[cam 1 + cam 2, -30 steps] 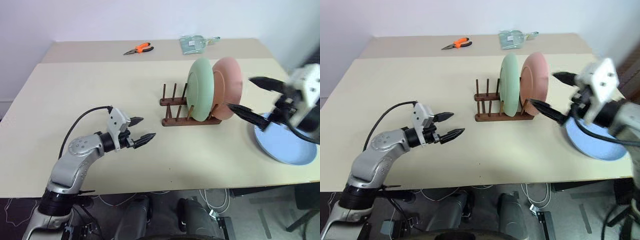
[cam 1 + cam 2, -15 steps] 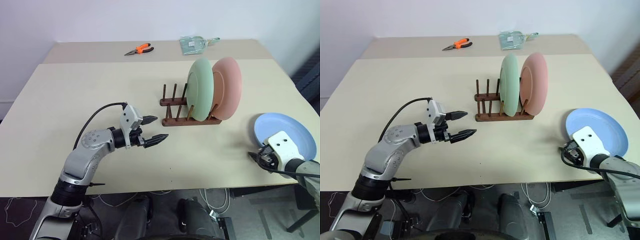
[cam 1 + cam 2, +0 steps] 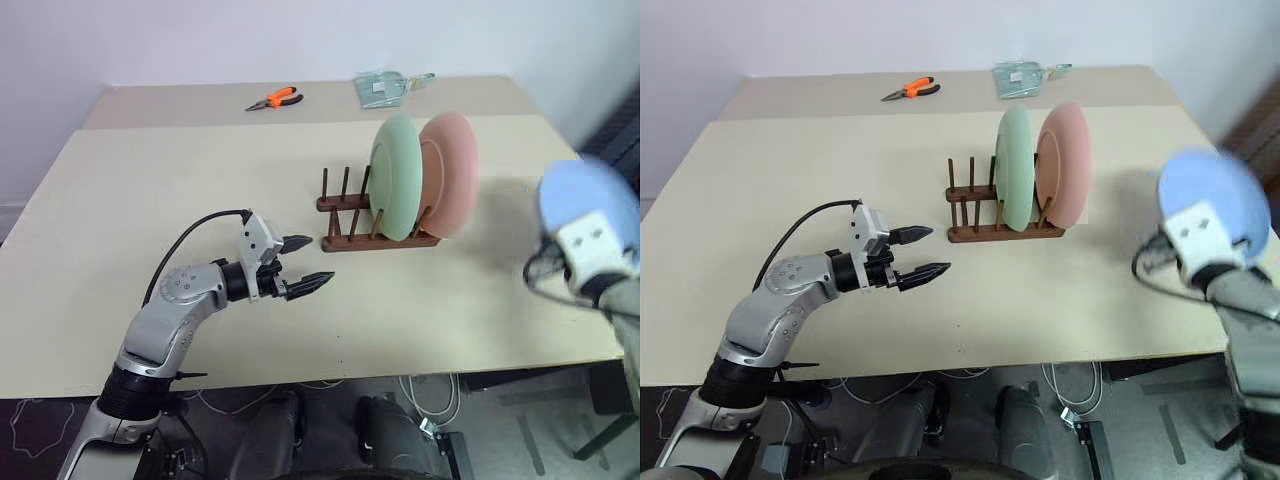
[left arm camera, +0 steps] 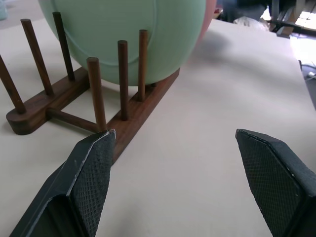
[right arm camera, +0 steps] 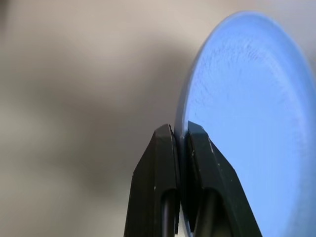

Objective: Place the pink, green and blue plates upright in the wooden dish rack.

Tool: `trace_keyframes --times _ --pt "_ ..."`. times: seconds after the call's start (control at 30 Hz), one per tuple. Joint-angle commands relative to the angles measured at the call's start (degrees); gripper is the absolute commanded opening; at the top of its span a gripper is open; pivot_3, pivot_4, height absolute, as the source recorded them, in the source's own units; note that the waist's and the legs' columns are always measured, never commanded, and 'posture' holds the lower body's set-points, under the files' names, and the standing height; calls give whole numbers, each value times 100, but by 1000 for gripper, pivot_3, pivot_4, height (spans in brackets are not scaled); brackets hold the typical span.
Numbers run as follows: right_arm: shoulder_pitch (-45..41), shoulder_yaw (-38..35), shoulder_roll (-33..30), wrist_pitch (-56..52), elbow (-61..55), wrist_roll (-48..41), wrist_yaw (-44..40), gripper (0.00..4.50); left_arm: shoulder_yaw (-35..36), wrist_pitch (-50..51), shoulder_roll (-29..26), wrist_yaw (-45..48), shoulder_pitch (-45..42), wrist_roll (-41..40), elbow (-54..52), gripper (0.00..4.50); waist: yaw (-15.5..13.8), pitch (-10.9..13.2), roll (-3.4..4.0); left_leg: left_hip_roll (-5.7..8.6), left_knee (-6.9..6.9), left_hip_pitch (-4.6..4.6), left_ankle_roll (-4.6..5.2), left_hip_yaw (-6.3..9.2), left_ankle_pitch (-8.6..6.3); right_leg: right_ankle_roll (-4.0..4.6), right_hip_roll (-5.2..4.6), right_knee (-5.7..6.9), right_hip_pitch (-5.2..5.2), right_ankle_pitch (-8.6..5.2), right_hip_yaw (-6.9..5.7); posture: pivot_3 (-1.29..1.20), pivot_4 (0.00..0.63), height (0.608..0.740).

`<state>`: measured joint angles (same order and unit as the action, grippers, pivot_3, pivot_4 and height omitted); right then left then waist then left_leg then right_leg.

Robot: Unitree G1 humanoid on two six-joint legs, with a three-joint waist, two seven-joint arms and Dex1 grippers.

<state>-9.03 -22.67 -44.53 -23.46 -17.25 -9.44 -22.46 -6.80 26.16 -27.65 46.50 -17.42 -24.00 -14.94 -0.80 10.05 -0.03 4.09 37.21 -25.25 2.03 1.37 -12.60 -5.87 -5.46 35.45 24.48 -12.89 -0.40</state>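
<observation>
The blue plate will go down upright among the rack's free pegs (image 3: 345, 233) beside the green plate, set there by my right gripper.
The green plate (image 3: 395, 175) and the pink plate (image 3: 452, 170) stand upright side by side at the right end of the wooden dish rack (image 3: 345, 212). The rack's left pegs (image 4: 95, 89) are free. At the table's right side the blue plate (image 3: 585, 195) hangs in the air, tilted up on edge. My right gripper (image 5: 180, 136) is shut on the blue plate's (image 5: 247, 98) rim. My left gripper (image 3: 320, 258) hovers open just left of and in front of the rack, holding nothing; the left wrist view has its fingers (image 4: 94, 163) spread wide before the rack's base bar.
Orange pliers (image 3: 277, 97) and a clear plastic packet (image 3: 385, 88) lie on the far table section. The table's front edge runs under my right arm. Bare tabletop (image 3: 180, 180) stretches left of the rack.
My right gripper dropped from beside the pink plate to the blue plate, shut on its rim and raised it off the table. My left arm has moved a little right, toward the rack.
</observation>
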Motion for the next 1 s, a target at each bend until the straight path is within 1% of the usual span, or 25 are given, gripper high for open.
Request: trace_keyframes --times 0.03,0.07,0.1,0.13,0.2,0.27,0.3,0.33,0.4,0.43,0.5,0.6,0.73,0.87,1.0 --pt "-1288 -555 414 -423 -1209 -1828 124 49 193 -365 -90 -32 -62 219 180 4018 13 1 1 -3 -3 0 -1 0 1 -1 2 1 3 1 0 0 150 719" --pt "-1558 -611 495 -699 -1385 -2357 136 49 211 -439 -100 -44 -68 267 245 4018 8 1 -2 -4 -6 0 -2 4 1 -2 4 4 5 1 -1 0 150 719" --pt "-1806 -644 546 -1013 -1577 -3071 162 49 249 -512 -110 -68 -73 307 323 4018 -6 1 -5 -5 -7 0 -2 10 1 -10 3 8 4 6 -7 0 150 719" --pt "-2024 -636 582 -1323 -1738 -3974 279 49 296 -617 -139 -79 -72 367 415 4018 -29 1 -7 -5 -7 -1 -2 17 1 -9 1 8 0 6 -13 0 150 719" --pt "-2291 -609 610 -1705 -1899 -5224 569 49 353 -801 -191 -82 -65 467 556 4018 -43 1 -12 -1 -5 -5 1 23 0 -3 -5 1 -4 3 -18 0 150 719" --pt "-2530 -269 824 -1764 -2026 -6357 1024 49 473 -1019 -290 -115 -49 601 820 4018 -14 1 -12 5 -1 -8 7 22 -4 3 -13 -3 -4 1 -16 0 150 719" --pt "-2617 -124 908 -1765 -2059 -6802 1230 49 521 -1105 -323 -126 -49 649 930 4018 11 2 -11 7 0 -7 8 21 -4 3 -15 -4 -4 1 -13 0 150 719" --pt "-2669 224 1244 -1723 -2076 -7168 1538 49 612 -1212 -401 -131 -33 707 1078 4018 16 1 -11 7 -1 -7 8 20 -4 3 -15 -3 -2 1 -11 0 150 719" --pt "-2667 808 1827 -1638 -2028 -7578 2023 49 730 -1375 -519 -124 -15 783 1286 4018 61 -3 -17 2 -7 -3 7 20 -4 4 -11 4 3 1 -10 0 150 719" --pt "-2653 1021 2061 -1602 -1967 -7663 2238 49 769 -1432 -549 -117 -9 801 1348 4018 73 -2 -16 -1 -10 -2 6 20 -4 4 -9 8 7 1 -9 0 150 719" --pt "-2632 1347 2428 -1562 -1772 -7511 2562 49 807 -1484 -570 -110 2 813 1387 4018 79 -2 -16 1 -12 -5 3 18 -2 3 -10 26 19 1 -6 0 150 719" --pt "-2682 1736 2799 -1545 -1471 -7244 2785 49 836 -1475 -552 -140 63 796 1293 4018 44 -2 -16 6 -7 -7 2 15 -1 2 -13 33 22 2 -5 0 150 719" --pt "-2695 1900 2911 -1558 -1019 -6707 2768 49 823 -1410 -497 -214 188 784 1074 4018 26 -2 -16 8 -6 -6 2 13 -1 2 -12 38 25 2 -5 0 150 719" --pt "-2645 1884 2951 -1613 -829 -6589 2694 49 825 -1328 -471 -257 272 766 921 4018 37 -2 -15 8 -8 -7 0 9 -1 0 -12 47 33 3 -4 0 150 719" --pt "-2544 1921 2993 -1658 -513 -6286 2616 49 808 -1249 -458 -287 324 760 808 4018 55 -2 -16 7 -11 -7 -5 8 2 -7 -10 60 41 7 -3 0 150 719"
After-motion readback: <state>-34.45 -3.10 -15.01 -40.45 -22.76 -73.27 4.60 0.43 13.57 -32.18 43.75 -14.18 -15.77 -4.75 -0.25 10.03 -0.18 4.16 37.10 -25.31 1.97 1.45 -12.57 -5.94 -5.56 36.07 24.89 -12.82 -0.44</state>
